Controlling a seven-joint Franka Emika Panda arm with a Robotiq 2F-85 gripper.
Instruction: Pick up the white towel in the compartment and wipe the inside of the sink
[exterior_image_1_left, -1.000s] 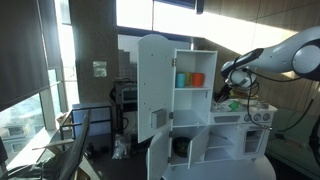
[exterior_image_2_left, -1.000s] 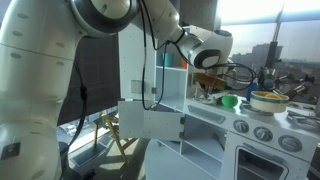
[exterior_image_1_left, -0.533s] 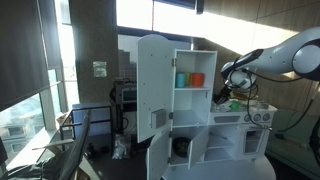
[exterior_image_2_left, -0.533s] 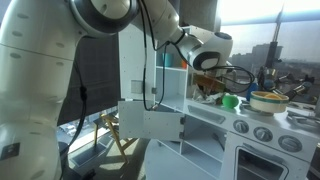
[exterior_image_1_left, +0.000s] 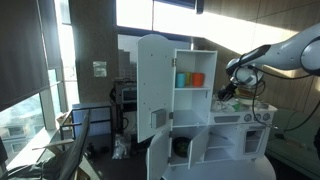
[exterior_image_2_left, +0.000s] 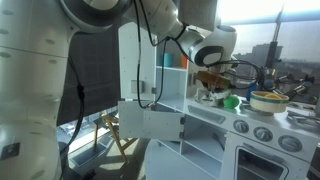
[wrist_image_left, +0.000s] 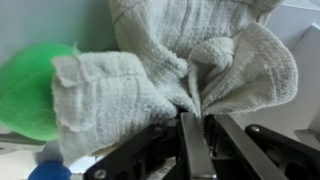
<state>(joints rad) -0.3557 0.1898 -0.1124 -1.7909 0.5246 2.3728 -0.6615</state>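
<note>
Next, I let go of the white towel, now dangling over the toy kitchen counter, with my gripper in the compartment (exterior_image_1_left: 188, 119) below the cubby with the cups.
In the wrist view the white towel (wrist_image_left: 190, 60) fills most of the picture, its folds bunched together and pinched between the fingers of my gripper (wrist_image_left: 192, 118), which is shut on it. In both exterior views the gripper (exterior_image_1_left: 229, 90) (exterior_image_2_left: 208, 82) hangs over the toy kitchen counter, just beside the tall white cabinet, with the towel (exterior_image_2_left: 206, 92) dangling under it. The compartment (exterior_image_1_left: 192, 104) lies below the cubby with the cups. The sink cannot be made out under the towel.
Orange and teal cups (exterior_image_1_left: 190, 78) stand in the upper cubby. A green object (wrist_image_left: 35, 85) (exterior_image_2_left: 229, 100) lies close by the towel and a blue one (wrist_image_left: 48, 172) below it. A bowl (exterior_image_2_left: 266, 100) rests on the stove top. The cabinet door (exterior_image_1_left: 150, 80) stands open.
The arm has shifted a little away from the cabinet, carrying the towel along. The grip on the towel is unchanged.
</note>
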